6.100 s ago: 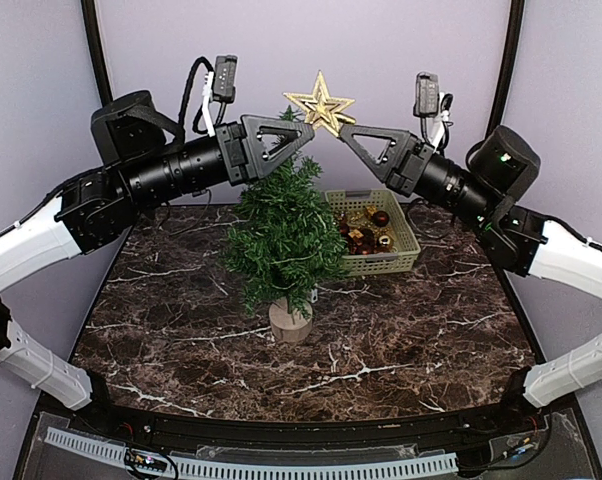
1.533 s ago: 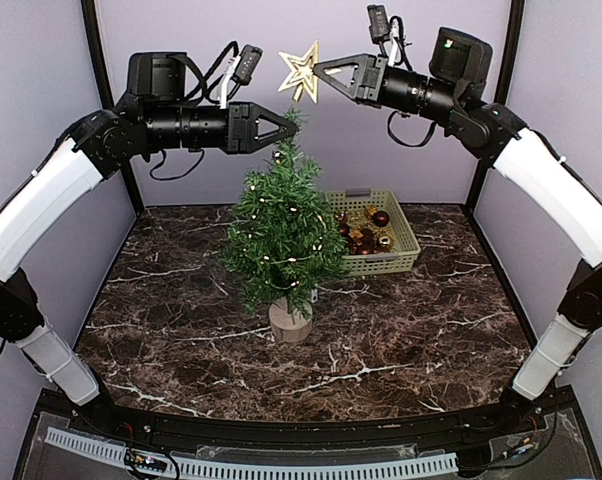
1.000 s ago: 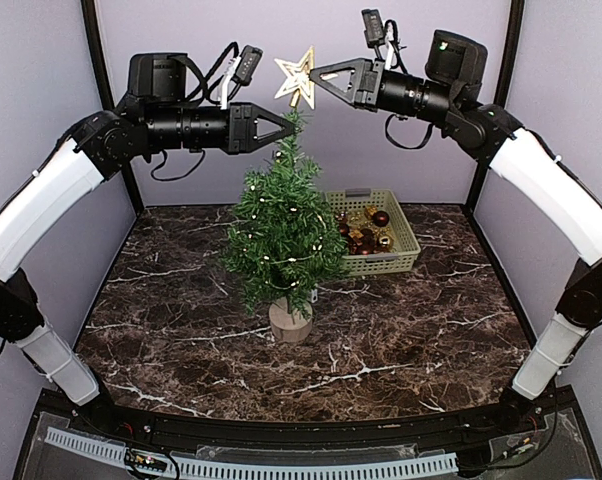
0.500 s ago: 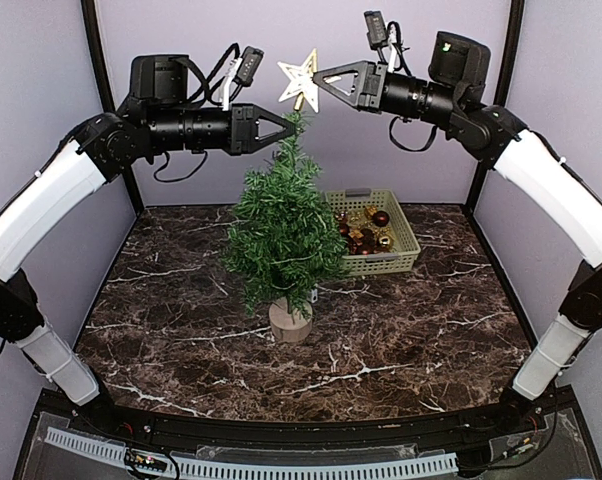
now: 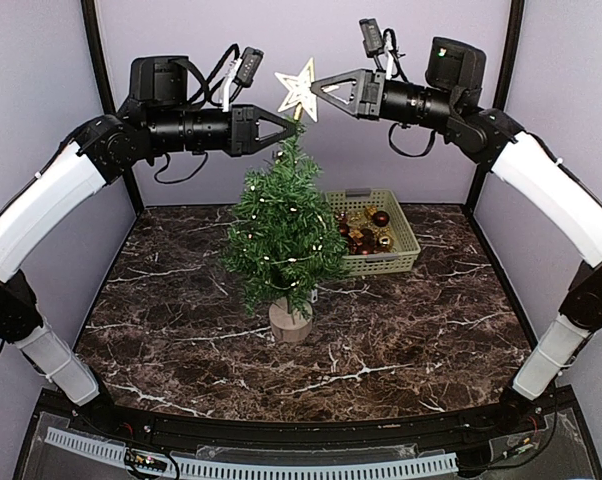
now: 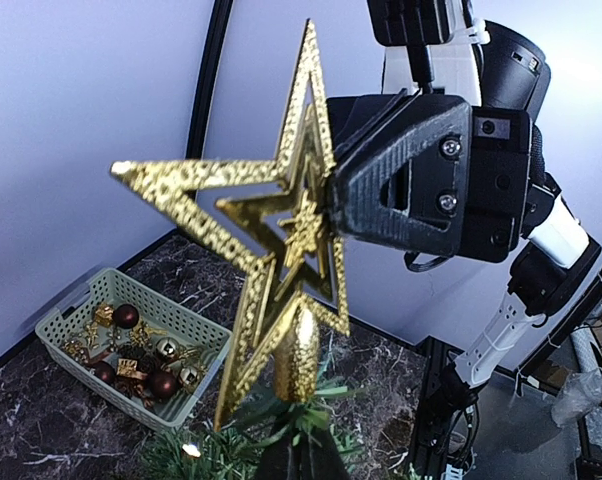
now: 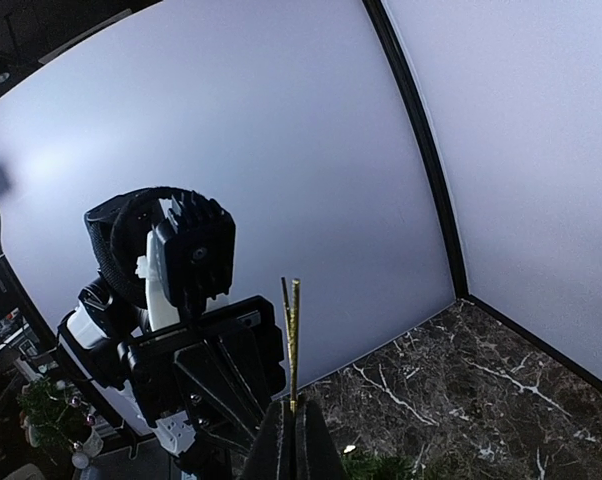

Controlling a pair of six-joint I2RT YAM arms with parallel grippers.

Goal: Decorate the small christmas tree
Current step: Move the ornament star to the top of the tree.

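The left gripper pinches the top twig close under the star's cone socket; it should grip the stem lower down (image 5: 294, 156), leaving the socket room.
The small christmas tree (image 5: 281, 232) stands upright mid-table on its tan stump base (image 5: 290, 322), with tiny lights lit. My left gripper (image 5: 288, 130) is shut on the tree's top twig; in the left wrist view its dark fingertips (image 6: 299, 462) pinch green needles. A gold star topper (image 5: 298, 91) hangs just above that tip, held by my right gripper (image 5: 315, 88), which is shut on one star point. The star (image 6: 281, 210) has a gold cone socket (image 6: 298, 365) whose lower end meets the top needles. In the right wrist view the star (image 7: 293, 340) shows edge-on above my right gripper (image 7: 299, 420).
A pale green basket (image 5: 409, 245) holding several brown and gold baubles sits on the marble table behind and to the right of the tree. It also shows in the left wrist view as the basket (image 6: 71, 318). Both arms reach high over the table, in front of the back wall.
The left gripper has finished shutting on the tree's top. The right gripper has brought the star toward the tip. The tree's lights went off, then back on.
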